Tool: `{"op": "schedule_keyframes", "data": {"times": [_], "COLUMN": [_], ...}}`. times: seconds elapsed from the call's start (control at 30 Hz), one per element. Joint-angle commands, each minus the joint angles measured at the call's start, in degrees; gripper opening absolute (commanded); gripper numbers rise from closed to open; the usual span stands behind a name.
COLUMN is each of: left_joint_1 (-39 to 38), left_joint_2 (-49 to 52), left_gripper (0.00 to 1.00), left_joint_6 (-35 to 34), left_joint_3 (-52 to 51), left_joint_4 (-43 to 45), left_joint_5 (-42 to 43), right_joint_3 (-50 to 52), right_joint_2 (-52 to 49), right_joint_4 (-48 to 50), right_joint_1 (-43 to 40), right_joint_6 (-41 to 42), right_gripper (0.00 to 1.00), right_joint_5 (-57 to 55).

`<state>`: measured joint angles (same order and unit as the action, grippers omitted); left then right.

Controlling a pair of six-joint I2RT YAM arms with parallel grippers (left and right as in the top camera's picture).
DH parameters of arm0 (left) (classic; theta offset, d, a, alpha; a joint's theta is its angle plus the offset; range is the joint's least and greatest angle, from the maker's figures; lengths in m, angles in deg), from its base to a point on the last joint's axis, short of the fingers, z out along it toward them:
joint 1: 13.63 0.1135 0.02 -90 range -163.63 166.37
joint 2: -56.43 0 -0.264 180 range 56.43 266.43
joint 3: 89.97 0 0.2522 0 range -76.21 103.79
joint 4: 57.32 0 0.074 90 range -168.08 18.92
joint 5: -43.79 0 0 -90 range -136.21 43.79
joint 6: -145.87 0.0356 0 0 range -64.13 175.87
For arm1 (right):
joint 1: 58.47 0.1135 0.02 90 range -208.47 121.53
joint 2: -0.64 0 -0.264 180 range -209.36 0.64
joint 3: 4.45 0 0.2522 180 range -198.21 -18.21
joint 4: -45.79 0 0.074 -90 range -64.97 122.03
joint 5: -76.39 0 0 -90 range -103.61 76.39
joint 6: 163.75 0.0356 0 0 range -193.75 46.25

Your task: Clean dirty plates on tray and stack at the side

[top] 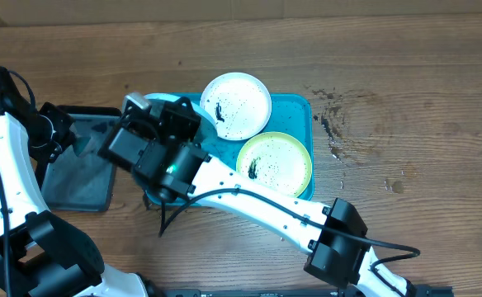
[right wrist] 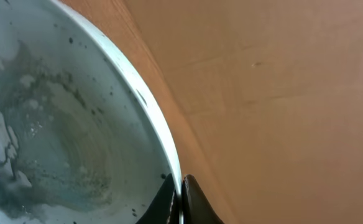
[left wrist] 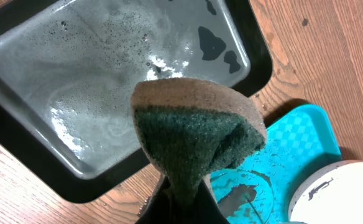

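My right gripper will let go of the light blue plate, now held tilted above the turquoise tray. The plate will then rest on the bare wooden table (top: 366, 116) beside the dark splashes.
My right gripper (right wrist: 181, 186) is shut on the rim of the light blue plate (right wrist: 57, 118), held tilted; its inside is wet with soapy smears and dark specks. In the overhead view this plate (top: 200, 115) is mostly hidden under my right wrist, above the left end of the turquoise tray (top: 297, 111). The white plate (top: 237, 106) and the yellow-green rimmed plate (top: 274, 162) lie on the tray, both speckled with dark smears. My left gripper (left wrist: 184, 193) is shut on a green and tan sponge (left wrist: 194, 134), held above the black tray (left wrist: 107, 81).
The black tray (top: 80, 169) with grey soapy water sits left of the turquoise tray (left wrist: 293, 146). A wet patch shows on the turquoise tray floor. Dark splashes mark the wooden table (top: 332, 124) right of the tray. A cardboard wall stands at the back.
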<state>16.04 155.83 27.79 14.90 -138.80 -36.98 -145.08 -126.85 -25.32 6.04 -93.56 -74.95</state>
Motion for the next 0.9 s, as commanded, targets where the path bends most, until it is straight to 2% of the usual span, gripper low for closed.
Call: {"op": "schedule_keyframes", "data": {"times": [0.0,0.43,0.63,0.7,0.8,0.87], "left_joint_1": [0.0,0.0,0.0,0.0,0.0,0.0], "left_joint_2": [-0.2,-0.2,-0.2,-0.2,-0.2,-0.2], "left_gripper": [0.04,0.04,0.04,0.04,0.04,0.04], "left_joint_6": [1.3,1.3,1.8,1.8,1.8,1.8], "left_joint_3": [-0.4,-0.4,-0.4,-0.4,-0.4,-0.4], "left_joint_4": [0.0,0.0,0.0,0.0,0.0,0.0], "left_joint_5": [0.9,0.9,0.9,0.9,0.9,0.9], "right_joint_3": [-1.6,-1.6,-1.6,-1.6,-1.6,-1.6], "right_joint_2": [2.1,2.1,2.1,2.1,2.1,2.1], "right_joint_4": [0.5,0.5,0.2,0.1,-3.1,-5.6], "right_joint_1": [0.0,-0.6,-2.7,-3.6,-5.5,-6.9], "right_joint_6": [-1.6,-0.9,4.0,6.9,7.0,6.4], "right_gripper": [0.04,0.04,0.04,0.04,0.04,0.04], "right_joint_5": [-4.1,-0.3,3.0,7.3,23.4,25.8]}}
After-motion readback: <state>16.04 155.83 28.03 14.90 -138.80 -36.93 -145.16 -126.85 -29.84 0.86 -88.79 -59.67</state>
